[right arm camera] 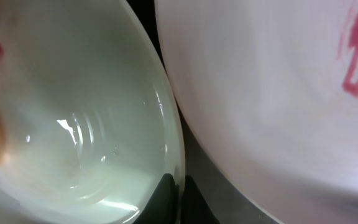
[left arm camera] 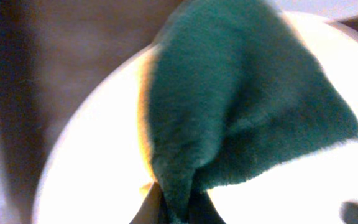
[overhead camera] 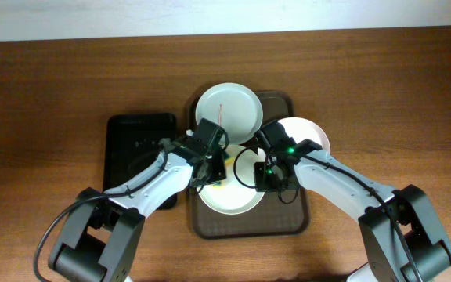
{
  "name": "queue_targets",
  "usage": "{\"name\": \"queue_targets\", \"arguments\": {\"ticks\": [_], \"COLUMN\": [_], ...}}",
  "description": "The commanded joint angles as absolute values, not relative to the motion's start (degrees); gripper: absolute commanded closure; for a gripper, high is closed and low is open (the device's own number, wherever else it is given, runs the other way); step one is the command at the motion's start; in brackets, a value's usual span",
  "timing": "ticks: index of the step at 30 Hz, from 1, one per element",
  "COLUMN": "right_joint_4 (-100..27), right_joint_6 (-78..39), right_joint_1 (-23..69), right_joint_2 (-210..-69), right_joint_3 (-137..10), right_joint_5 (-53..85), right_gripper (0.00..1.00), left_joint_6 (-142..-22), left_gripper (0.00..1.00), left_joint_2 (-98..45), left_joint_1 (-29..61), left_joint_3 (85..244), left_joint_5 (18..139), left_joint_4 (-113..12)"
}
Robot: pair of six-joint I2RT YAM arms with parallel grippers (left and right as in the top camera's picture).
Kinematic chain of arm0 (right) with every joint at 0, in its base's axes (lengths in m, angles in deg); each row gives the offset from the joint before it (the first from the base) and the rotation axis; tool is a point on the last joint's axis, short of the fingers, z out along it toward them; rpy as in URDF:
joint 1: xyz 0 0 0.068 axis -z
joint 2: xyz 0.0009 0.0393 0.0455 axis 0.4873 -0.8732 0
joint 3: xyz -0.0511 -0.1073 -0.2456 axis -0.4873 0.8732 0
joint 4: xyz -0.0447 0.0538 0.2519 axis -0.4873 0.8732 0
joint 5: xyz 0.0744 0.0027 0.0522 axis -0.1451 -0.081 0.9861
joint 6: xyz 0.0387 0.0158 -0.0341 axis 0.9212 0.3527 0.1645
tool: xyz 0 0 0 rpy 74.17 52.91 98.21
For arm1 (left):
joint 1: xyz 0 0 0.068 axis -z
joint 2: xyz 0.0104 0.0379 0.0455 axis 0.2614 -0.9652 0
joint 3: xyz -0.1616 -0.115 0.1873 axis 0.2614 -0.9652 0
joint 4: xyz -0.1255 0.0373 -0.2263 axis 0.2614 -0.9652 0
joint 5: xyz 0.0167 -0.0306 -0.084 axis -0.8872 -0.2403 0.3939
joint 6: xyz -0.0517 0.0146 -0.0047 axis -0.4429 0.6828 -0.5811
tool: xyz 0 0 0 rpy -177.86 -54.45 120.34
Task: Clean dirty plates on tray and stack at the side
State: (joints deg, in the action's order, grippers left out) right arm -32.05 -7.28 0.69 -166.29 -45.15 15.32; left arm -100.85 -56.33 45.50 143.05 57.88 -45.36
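My left gripper is going to let go of the green sponge, now pressed onto the near plate, in the near half of the glossy black tray (overhead camera: 149, 179), toward the dark-brown tray.
Three pale plates lie on the dark-brown tray (overhead camera: 288, 223): a far plate (overhead camera: 227, 110) with a thin red mark, a right plate (overhead camera: 313, 131) partly under my right arm, and a near plate (overhead camera: 229, 200). My left gripper (overhead camera: 212, 163) is shut on a green sponge with a yellow side (left arm camera: 241, 106), pressed onto the near plate (left arm camera: 86, 168). My right gripper (overhead camera: 269, 177) is shut on that plate's right rim (right arm camera: 174, 186). The plate's greenish inside (right arm camera: 73, 106) has a small red spot at the left. A neighbouring white plate (right arm camera: 272, 106) carries a red smear (right arm camera: 353, 56).
A smaller glossy black tray (overhead camera: 135, 133) lies to the left of the brown tray, partly under my left arm. Brown wooden tabletop (overhead camera: 53, 94) surrounds both trays.
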Motion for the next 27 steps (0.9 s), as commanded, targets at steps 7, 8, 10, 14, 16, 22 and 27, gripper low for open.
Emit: {"name": "queue_targets", "arguments": {"ticks": [7,8,10,14,16,22,27], "right_joint_4": [-29.41,-29.08,-28.4,-28.38,-28.36,-27.98,-26.87], "right_joint_6": [-11.95,-11.95,-11.98,-11.98,-11.95,-11.95,-19.6], "right_joint_1": [0.63,0.63,0.63,0.63,0.63,0.65,0.65], "right_joint_2": [-166.23,-166.23,-166.23,-166.23,-166.23,-166.23,-165.9], "right_joint_3": [-45.15,-45.15,-45.15,-45.15,-45.15,-45.15,-48.04], "right_joint_5": [14.05,14.05,14.01,14.03,14.01,14.05,22.93], "right_gripper": [0.96,0.96,0.96,0.96,0.96,0.96,0.94], "left_joint_6": [-101.92,-99.84,-98.97,-98.62,-95.77,-91.71,-91.16], "left_gripper": [1.0,1.0,1.0,1.0,1.0,1.0,1.0], "left_joint_2": [-65.73,-66.34,-65.97,-62.45,-59.35,-52.64,-40.16], "left_joint_1": [45.07,44.98,43.89,40.65,40.48,40.5,40.1], "left_joint_3": [143.84,143.84,143.97,146.4,149.24,153.5,153.5], "left_joint_5": [65.31,62.08,50.82,36.86,31.59,47.83,51.06], "left_joint_4": [-32.0,-32.35,-38.63,-53.4,-58.98,-63.61,-64.07]}}
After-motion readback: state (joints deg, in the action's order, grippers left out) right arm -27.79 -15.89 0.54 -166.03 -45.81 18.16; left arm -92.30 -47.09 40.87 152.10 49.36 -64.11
